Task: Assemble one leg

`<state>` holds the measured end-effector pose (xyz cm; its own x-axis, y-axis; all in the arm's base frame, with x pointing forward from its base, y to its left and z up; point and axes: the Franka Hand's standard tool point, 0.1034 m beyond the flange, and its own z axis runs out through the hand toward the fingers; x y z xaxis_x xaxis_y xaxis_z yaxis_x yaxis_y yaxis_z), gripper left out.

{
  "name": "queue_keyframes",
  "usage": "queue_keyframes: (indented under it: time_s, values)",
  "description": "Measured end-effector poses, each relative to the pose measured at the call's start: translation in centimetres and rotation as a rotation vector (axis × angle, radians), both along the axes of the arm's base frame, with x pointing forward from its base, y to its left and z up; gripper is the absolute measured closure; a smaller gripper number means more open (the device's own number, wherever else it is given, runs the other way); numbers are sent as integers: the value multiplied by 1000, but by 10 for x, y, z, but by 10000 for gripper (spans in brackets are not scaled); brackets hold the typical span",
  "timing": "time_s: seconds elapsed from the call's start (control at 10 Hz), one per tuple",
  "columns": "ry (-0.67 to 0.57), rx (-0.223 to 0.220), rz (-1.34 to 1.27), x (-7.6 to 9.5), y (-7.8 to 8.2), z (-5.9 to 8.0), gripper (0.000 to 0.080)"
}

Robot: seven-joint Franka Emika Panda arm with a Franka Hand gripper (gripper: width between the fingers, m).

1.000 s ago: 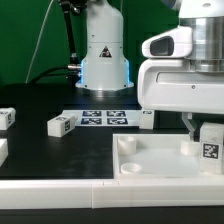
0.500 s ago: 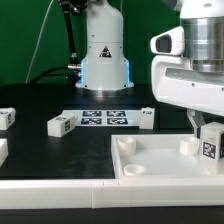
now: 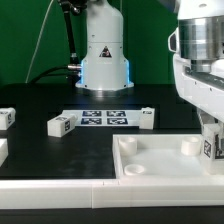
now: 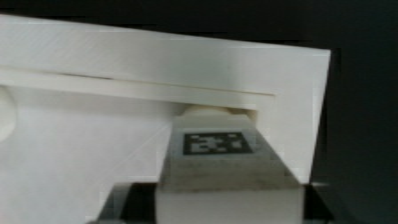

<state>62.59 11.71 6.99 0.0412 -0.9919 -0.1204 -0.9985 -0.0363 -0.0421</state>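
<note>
I can see the leg standing in the white piece's corner, so next I open my gripper, turn its wrist and take the leg (image 3: 209, 147) by its other sides to go on screwing it in.
My gripper (image 3: 211, 138) is at the exterior view's far right, shut on a small white leg (image 3: 212, 149) with a black-and-white tag. It holds the leg upright in the near right corner of the large white square tray-like piece (image 3: 160, 163). In the wrist view the gripper (image 4: 222, 198) clasps the tagged leg (image 4: 221, 150) from both sides, and the leg's far end sits at the white piece's (image 4: 160, 60) raised rim. The leg stands in the piece's corner. Another corner's round socket (image 3: 189, 145) stands left of the held leg.
Other loose legs lie on the black table: one (image 3: 60, 125) left of the marker board (image 3: 105, 117), one (image 3: 147, 117) right of it, and two (image 3: 5, 117) (image 3: 2, 150) at the left edge. The arm's base (image 3: 105, 55) stands behind. A white ledge (image 3: 60, 195) runs along the front.
The gripper has turned about the upright leg, twisting it in place. The leg now sits in the white piece's near right corner. The loose legs have not moved.
</note>
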Motion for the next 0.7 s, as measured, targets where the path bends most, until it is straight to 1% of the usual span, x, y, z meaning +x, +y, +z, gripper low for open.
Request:
queue_keyframes:
  time_s: [0.2,0.4,0.5,0.7]
  values:
    - [14,8,-121,0,0,0,509]
    - [11,7,-86,0,0,0,509]
    - [5,4,-26,0,-1,0,312]
    - [-3,2,37,1,-1,0,312]
